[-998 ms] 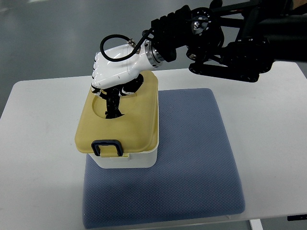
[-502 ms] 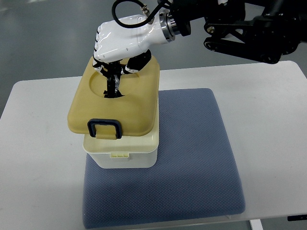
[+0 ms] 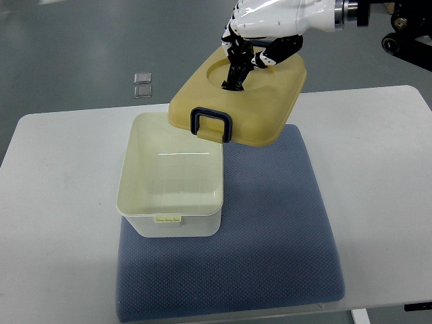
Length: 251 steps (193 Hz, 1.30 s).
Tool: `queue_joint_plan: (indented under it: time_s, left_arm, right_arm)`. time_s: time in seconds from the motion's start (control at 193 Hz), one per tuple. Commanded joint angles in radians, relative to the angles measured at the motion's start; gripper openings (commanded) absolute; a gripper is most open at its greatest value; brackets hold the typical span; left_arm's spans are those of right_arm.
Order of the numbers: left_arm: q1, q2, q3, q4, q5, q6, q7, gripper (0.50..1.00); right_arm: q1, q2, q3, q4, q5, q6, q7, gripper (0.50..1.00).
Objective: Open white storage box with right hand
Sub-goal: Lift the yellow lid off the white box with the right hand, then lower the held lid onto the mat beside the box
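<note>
The robot's tan lid will leave my right gripper on the blue-grey mat [image 3: 280, 178], close beside the white storage box. The lid now hangs tilted above that box.
The white storage box [image 3: 171, 181] stands open on the left part of a blue-grey mat [image 3: 270, 229]; its inside looks empty. Its tan lid [image 3: 253, 104], with a dark blue latch [image 3: 211, 124] on the near edge, hangs in the air above and to the right of the box, tilted. My right hand [image 3: 251, 47], white with dark fingers, comes in from the upper right and is shut on the lid's centre handle in the round recess. The left arm does not show.
The mat lies on a white table [image 3: 54, 223]. Two small clear squares [image 3: 142, 84] lie on the grey floor beyond the table's far edge. Part of the black arm frame [image 3: 408, 34] shows at the top right.
My right hand has lifted the lid clear off the box and carried it up and to the right. The box has stayed in place and now stands open.
</note>
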Motion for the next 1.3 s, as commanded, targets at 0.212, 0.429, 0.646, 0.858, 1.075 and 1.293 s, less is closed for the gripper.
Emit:
queue_joint_plan:
  time_s: [0.212,0.429,0.646,0.858,1.075,1.293]
  left_arm:
    - [0.000,0.000,0.000,-0.001,0.000,0.000,0.000,1.000]
    - [0.000,0.000,0.000,0.001,0.000,0.000,0.000,1.000]
    - [0.000,0.000,0.000,0.001,0.000,0.000,0.000,1.000]
    - [0.000,0.000,0.000,0.001,0.000,0.000,0.000,1.000]
    - [0.000,0.000,0.000,0.000,0.000,0.000,0.000,1.000]
    - [0.000,0.000,0.000,0.001,0.000,0.000,0.000,1.000]
  right_arm:
    - [-0.162,-0.100,0.018,-0.001,-0.026,-0.093,0.000,0.500]
    - [-0.236,-0.120,0.018,-0.001,-0.044,-0.160,0.000,0.500]
    - [-0.303,-0.119,0.018,-0.003,-0.053,-0.201,0.000,0.500]
    - [-0.360,-0.105,0.018,-0.004,-0.075,-0.235,0.000,0.500]
    - [-0.427,-0.068,0.018,-0.007,-0.090,-0.277,0.000,0.500]
    - [-0.489,-0.031,0.020,-0.017,-0.090,-0.352,0.000,0.721]
